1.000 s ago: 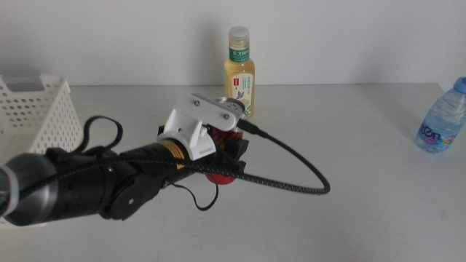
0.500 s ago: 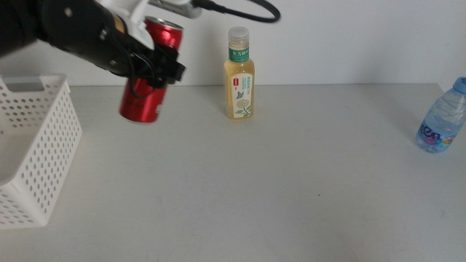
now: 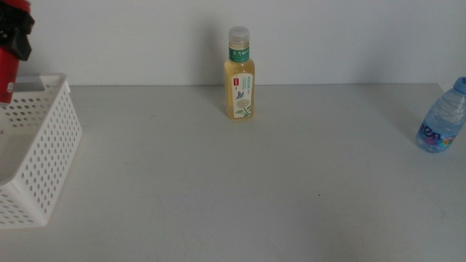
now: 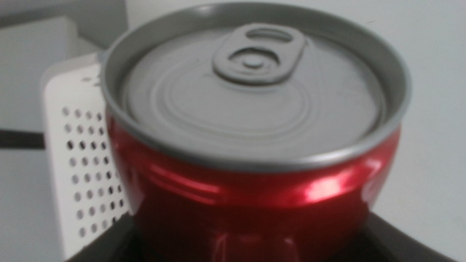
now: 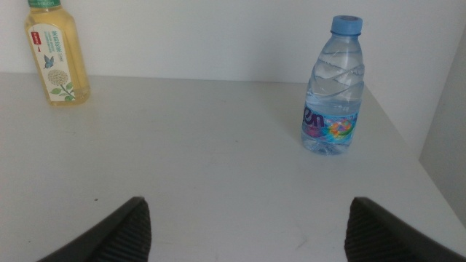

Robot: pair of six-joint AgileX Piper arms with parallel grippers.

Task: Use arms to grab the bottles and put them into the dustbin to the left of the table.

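Note:
Next, my left gripper lets go of the red can inside the white dustbin [image 3: 18, 150], along the bin's side with holes nearest the tea bottle.
A slim red can [image 3: 6, 69] hangs at the far left edge of the middle view, above the white perforated basket [image 3: 44, 153]. My left gripper [image 3: 16, 33] is shut on the can, which fills the left wrist view as a red can [image 4: 255, 145] with a grey top. The pale-yellow tea bottle [image 3: 239, 74] stands upright at the back middle of the table [image 3: 240, 182]. At the far right stands the clear blue-capped water bottle [image 3: 441, 118]. My right gripper [image 5: 244, 233] is open near the table's front, facing the water bottle [image 5: 333, 91] and the tea bottle [image 5: 57, 52].
The table's right edge runs just beyond the water bottle. A pale wall rises behind the table. The basket's perforated wall [image 4: 84, 167] shows beside the can in the left wrist view.
My left arm has carried the red can up from the table's middle and leftward, to above the basket. The two bottles and the right gripper have not moved.

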